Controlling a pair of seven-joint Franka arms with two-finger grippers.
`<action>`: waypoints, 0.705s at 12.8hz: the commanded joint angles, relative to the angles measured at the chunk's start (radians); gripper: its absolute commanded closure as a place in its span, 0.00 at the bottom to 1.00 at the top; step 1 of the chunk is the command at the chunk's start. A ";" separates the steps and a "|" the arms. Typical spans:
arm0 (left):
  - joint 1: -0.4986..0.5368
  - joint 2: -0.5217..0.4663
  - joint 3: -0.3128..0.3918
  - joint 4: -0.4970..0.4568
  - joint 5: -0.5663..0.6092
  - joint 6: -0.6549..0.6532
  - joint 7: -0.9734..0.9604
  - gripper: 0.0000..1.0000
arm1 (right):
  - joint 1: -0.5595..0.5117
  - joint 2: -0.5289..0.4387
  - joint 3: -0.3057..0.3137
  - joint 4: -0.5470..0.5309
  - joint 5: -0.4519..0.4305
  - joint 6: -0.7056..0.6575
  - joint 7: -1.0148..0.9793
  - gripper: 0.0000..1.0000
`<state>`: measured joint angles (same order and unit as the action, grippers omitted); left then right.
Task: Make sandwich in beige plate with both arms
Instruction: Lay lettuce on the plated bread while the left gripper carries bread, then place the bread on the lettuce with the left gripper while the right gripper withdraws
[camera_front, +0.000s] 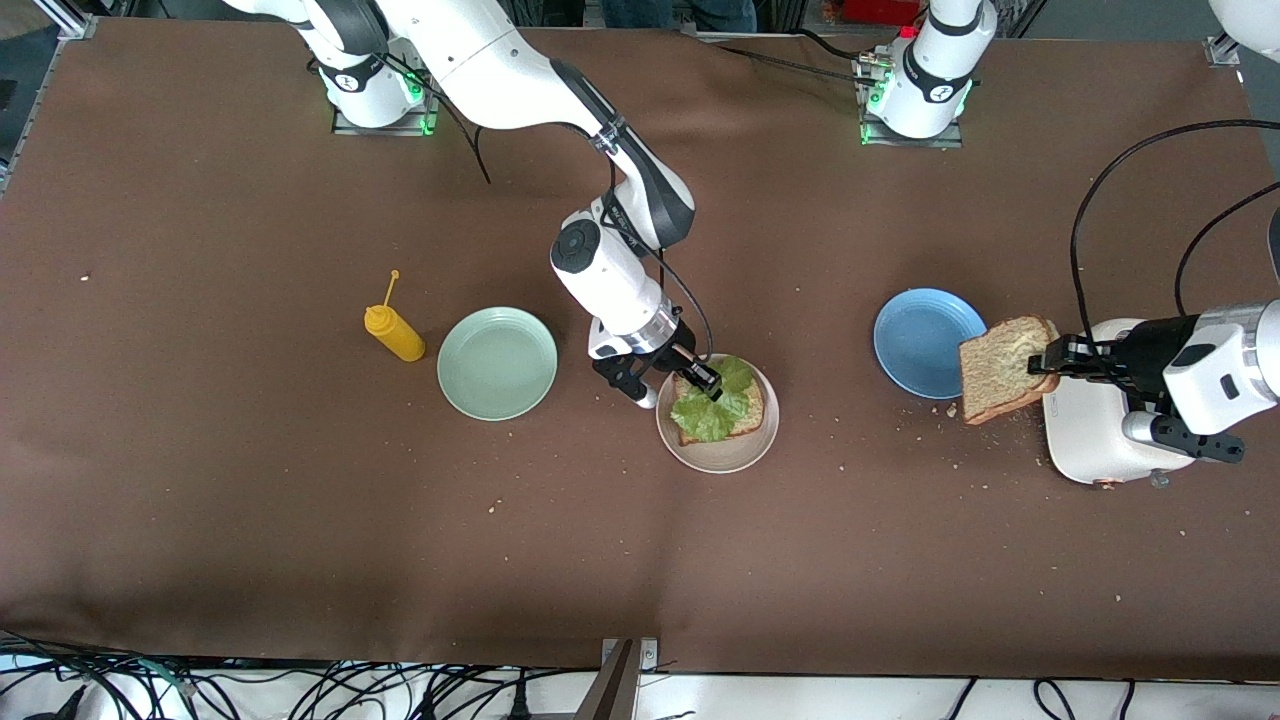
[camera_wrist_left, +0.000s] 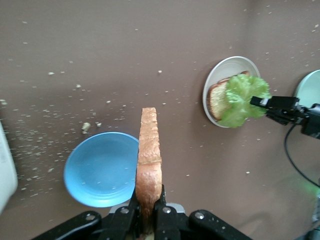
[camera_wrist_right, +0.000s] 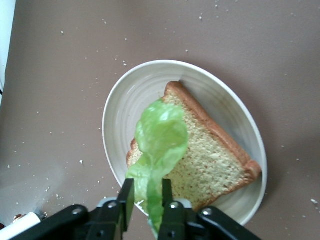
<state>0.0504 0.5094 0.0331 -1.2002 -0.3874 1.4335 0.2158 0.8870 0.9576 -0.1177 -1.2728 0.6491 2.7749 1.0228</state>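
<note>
Next, my left gripper lets go of the second bread slice on top of the green lettuce leaf (camera_front: 713, 397) (camera_wrist_left: 239, 99) in the beige plate.
The beige plate (camera_front: 720, 462) holds one slice of bread (camera_front: 752, 412) with a ruffled green lettuce leaf (camera_front: 712, 405) lying on it. My right gripper (camera_front: 705, 380) is low over the plate, its jaws parted. The right wrist view shows the lettuce (camera_wrist_right: 162, 137) still between the fingers, with a gap at one of them, over the bread (camera_wrist_right: 215, 155) and plate (camera_wrist_right: 130, 100). My left gripper (camera_front: 1050, 360) is shut on a second bread slice (camera_front: 1000, 372), held on edge over the table beside the blue plate. In the left wrist view the slice (camera_wrist_left: 149, 160) is pinched in the left gripper (camera_wrist_left: 148, 200).
A blue plate (camera_front: 920, 340) lies toward the left arm's end, with a white toaster (camera_front: 1090, 430) under the left hand. A mint-green plate (camera_front: 497, 362) and a yellow squeeze bottle (camera_front: 395, 333) stand toward the right arm's end. Crumbs dot the brown cloth.
</note>
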 joint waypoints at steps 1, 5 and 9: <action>-0.007 0.035 0.008 -0.004 -0.146 -0.012 -0.050 1.00 | -0.006 -0.025 -0.007 0.013 -0.077 -0.076 -0.003 0.00; -0.085 0.136 0.008 -0.009 -0.327 -0.001 -0.053 1.00 | -0.008 -0.117 -0.101 0.013 -0.224 -0.473 -0.016 0.00; -0.193 0.242 0.008 -0.007 -0.549 0.132 -0.053 1.00 | -0.008 -0.212 -0.265 0.013 -0.258 -0.850 -0.230 0.00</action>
<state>-0.0990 0.7126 0.0310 -1.2262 -0.8459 1.5227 0.1774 0.8800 0.7961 -0.3180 -1.2460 0.4088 2.0576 0.8957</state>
